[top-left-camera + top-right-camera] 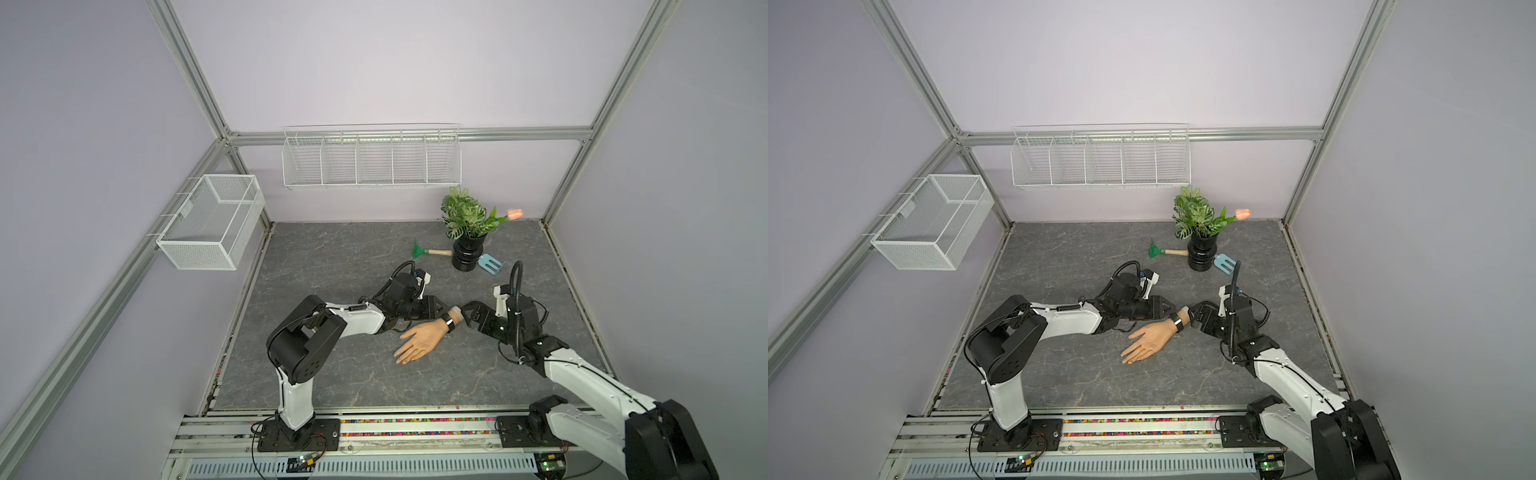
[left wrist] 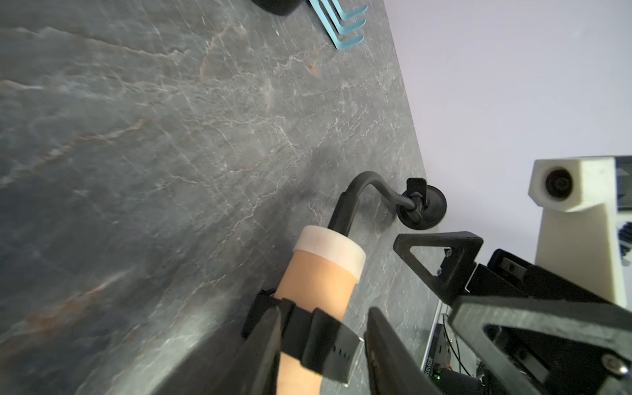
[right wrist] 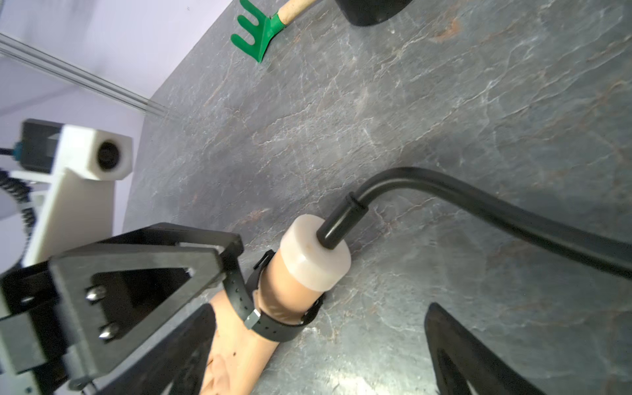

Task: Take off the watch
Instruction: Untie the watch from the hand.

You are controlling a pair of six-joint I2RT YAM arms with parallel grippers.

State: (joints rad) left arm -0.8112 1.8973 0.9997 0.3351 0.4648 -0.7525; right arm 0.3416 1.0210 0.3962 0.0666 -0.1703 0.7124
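Note:
The strap's loose end is on the near side of the wrist, so next I swing my right gripper round from the white cap and pinch that loose end (image 2: 337,352) before opening the strap.
The watch (image 1: 449,322) (image 1: 1177,322) is strapped round the wrist of a skin-coloured mannequin hand (image 1: 419,340) that lies palm up on the grey table. In the left wrist view its black strap (image 2: 318,337) lies between the fingers of my left gripper (image 2: 323,338), which straddles the wrist partly open; a thin gap shows beside the buckle end. My right gripper (image 3: 318,355) stands wide open over the watch (image 3: 270,325) from the stump side, holding nothing. In both top views the two grippers (image 1: 442,309) (image 1: 471,318) face each other across the wrist.
A black gooseneck stalk (image 3: 478,201) runs from the wrist's white cap to a round base (image 2: 422,210). Behind stand a potted plant (image 1: 467,253), a green hand rake (image 1: 419,250) and a blue fork tool (image 1: 490,264). Wire baskets (image 1: 208,224) (image 1: 370,158) hang on the walls.

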